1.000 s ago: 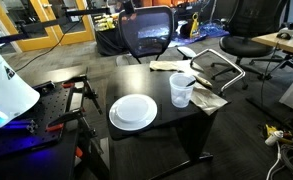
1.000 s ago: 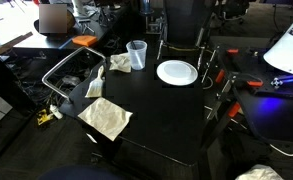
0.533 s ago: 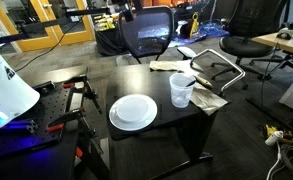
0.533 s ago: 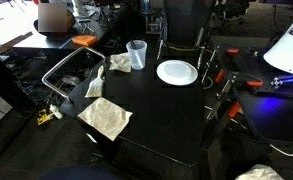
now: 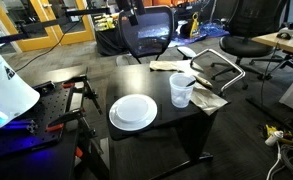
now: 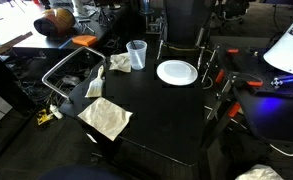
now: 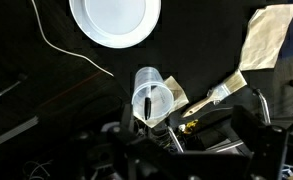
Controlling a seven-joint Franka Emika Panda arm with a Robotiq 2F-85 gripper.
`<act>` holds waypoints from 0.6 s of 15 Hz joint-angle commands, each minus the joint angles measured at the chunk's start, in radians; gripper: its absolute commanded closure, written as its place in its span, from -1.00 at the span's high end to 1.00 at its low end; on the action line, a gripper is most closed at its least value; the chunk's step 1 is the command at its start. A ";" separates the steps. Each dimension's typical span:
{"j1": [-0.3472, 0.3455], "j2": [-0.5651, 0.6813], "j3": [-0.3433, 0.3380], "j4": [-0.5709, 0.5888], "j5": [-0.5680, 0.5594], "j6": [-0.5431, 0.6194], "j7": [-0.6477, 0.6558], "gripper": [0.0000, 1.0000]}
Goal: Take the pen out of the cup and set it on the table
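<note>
My gripper will close on the black pen's dark upper end [image 5: 193,82] [image 7: 148,112], where it pokes out at the rim of the clear plastic cup.
The clear plastic cup [image 5: 181,91] stands upright near a corner of the black table [image 5: 176,128], beside the white plate. It shows in both exterior views [image 6: 136,55]. The white pen with a black end [image 7: 146,103] leans inside the cup [image 7: 152,97] in the wrist view. A dark tip of the pen shows at the cup's rim [image 5: 189,82]. My gripper [image 7: 190,128] shows in the wrist view, as dark fingers spread wide. It looks open and empty, well above the table, and the cup is just off its left finger.
A round white plate [image 5: 133,111] lies next to the cup. Crumpled paper sheets [image 6: 119,63] lie on the table [image 6: 106,118] and beside the cup. A flat brush [image 7: 221,93] lies near the cup. An office chair [image 5: 146,35] stands behind the table, and a metal frame [image 6: 66,75] beside it.
The cup, pen and plate have not moved, but the arm has come lower. Something orange-brown has appeared in the background at the top left of an exterior view.
</note>
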 commanded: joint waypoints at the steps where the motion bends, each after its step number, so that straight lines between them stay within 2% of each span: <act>1: -0.033 0.122 0.048 0.022 -0.078 0.093 0.086 1.00; 5: -0.073 0.251 0.067 0.059 -0.225 0.121 0.236 1.00; 9: -0.039 0.368 0.005 0.117 -0.330 0.130 0.344 1.00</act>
